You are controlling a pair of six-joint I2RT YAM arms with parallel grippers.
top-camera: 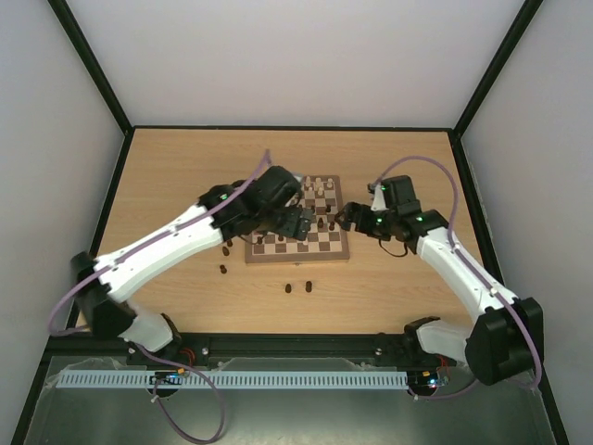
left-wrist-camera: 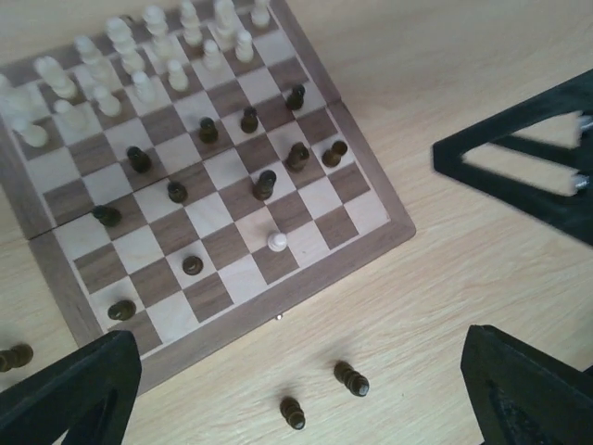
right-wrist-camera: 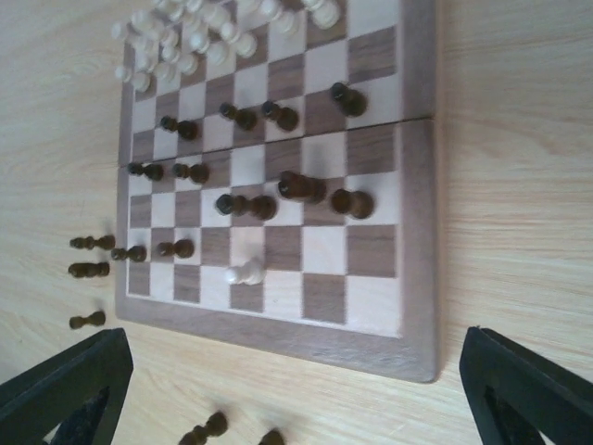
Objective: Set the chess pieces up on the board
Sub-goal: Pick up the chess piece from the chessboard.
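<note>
The robot's right gripper needs to next move to the head of the lone pale pawn (top-camera: 302, 243) (right-wrist-camera: 233, 275) near the close edge of the board and grab it there.
The board (top-camera: 296, 252) lies mid-table. In the left wrist view the board (left-wrist-camera: 235, 324) carries pale chess pieces (left-wrist-camera: 120, 56) crowded at its far left end, dark ones (left-wrist-camera: 264, 184) scattered across the middle, and one pale pawn (left-wrist-camera: 277, 241) alone near the close edge. Two dark pieces (left-wrist-camera: 351, 378) stand on the table just off that edge. My left gripper (top-camera: 301, 222) hovers over the board, open and empty, as the left wrist view (left-wrist-camera: 301, 371) shows. My right gripper (top-camera: 345, 219) hangs open and empty at the board's right edge (right-wrist-camera: 419, 185), its fingers (right-wrist-camera: 528, 389) wide apart.
More dark pieces stand on the table left of the board (top-camera: 225, 258) and in front of it (top-camera: 298, 287). In the right wrist view three of them (right-wrist-camera: 88, 270) sit off the board's left side. The right gripper (left-wrist-camera: 528, 167) shows close by in the left wrist view.
</note>
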